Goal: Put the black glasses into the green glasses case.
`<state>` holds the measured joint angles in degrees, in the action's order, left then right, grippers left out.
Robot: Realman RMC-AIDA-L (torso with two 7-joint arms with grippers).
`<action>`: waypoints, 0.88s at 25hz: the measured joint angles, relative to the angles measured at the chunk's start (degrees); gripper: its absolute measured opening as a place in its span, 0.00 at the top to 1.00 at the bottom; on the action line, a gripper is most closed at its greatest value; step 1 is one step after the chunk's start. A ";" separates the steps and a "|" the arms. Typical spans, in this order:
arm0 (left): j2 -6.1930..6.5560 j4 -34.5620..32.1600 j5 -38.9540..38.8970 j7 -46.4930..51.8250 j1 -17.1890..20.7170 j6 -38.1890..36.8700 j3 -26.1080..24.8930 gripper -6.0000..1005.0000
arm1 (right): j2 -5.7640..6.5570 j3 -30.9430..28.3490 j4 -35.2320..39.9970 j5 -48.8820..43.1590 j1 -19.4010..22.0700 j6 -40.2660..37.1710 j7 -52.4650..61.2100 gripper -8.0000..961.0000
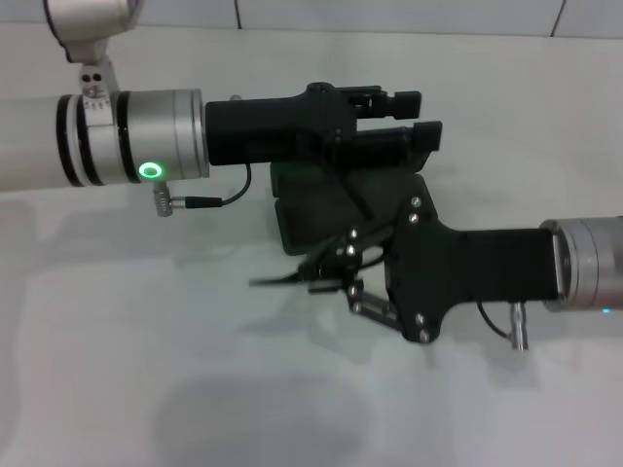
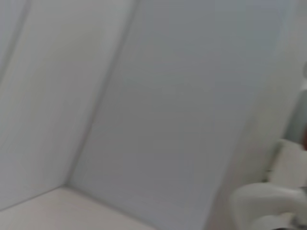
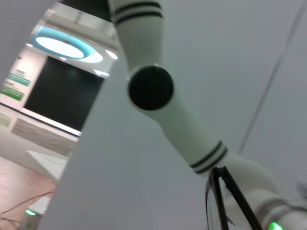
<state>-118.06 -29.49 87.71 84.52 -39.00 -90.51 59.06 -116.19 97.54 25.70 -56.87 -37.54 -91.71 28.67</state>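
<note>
The robot's right gripper will release the black glasses, now at the case's near edge, in the near half of the open green glasses case (image 1: 360, 206).
The green glasses case (image 1: 304, 216) lies on the white table in the head view, largely covered by both arms. My left gripper (image 1: 414, 115) reaches in from the left and hovers over the case's far side. From the right, my right gripper (image 1: 336, 277) sits at the case's near edge, shut on the black glasses (image 1: 277, 281). One thin temple arm sticks out to the left. The right wrist view shows part of the glasses' black frame (image 3: 218, 171) close to the camera. Whether the case lid is up is hidden.
The white table (image 1: 146, 370) stretches to the left and in front of the arms. A white wall stands behind it. The left wrist view shows mostly pale wall panels. My left arm's white links (image 3: 192, 139) cross the right wrist view, with wall and room around them.
</note>
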 joint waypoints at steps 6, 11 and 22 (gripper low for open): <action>0.26 -0.67 -1.50 -4.68 1.36 -6.60 -0.43 0.43 | 0.05 -0.82 -0.23 1.64 1.88 2.21 0.95 0.87; 0.37 -0.68 -1.66 -5.24 1.62 -6.89 -0.44 0.43 | 0.19 -3.16 -0.20 2.47 3.52 2.54 0.95 0.87; 0.09 0.05 -2.72 -6.92 3.34 -4.76 -9.08 0.43 | 0.55 -3.54 0.12 -0.06 3.89 5.89 -0.66 0.87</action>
<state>-117.97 -29.44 85.00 77.60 -35.66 -95.27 49.99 -115.63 94.00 25.82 -56.93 -33.65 -85.81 28.01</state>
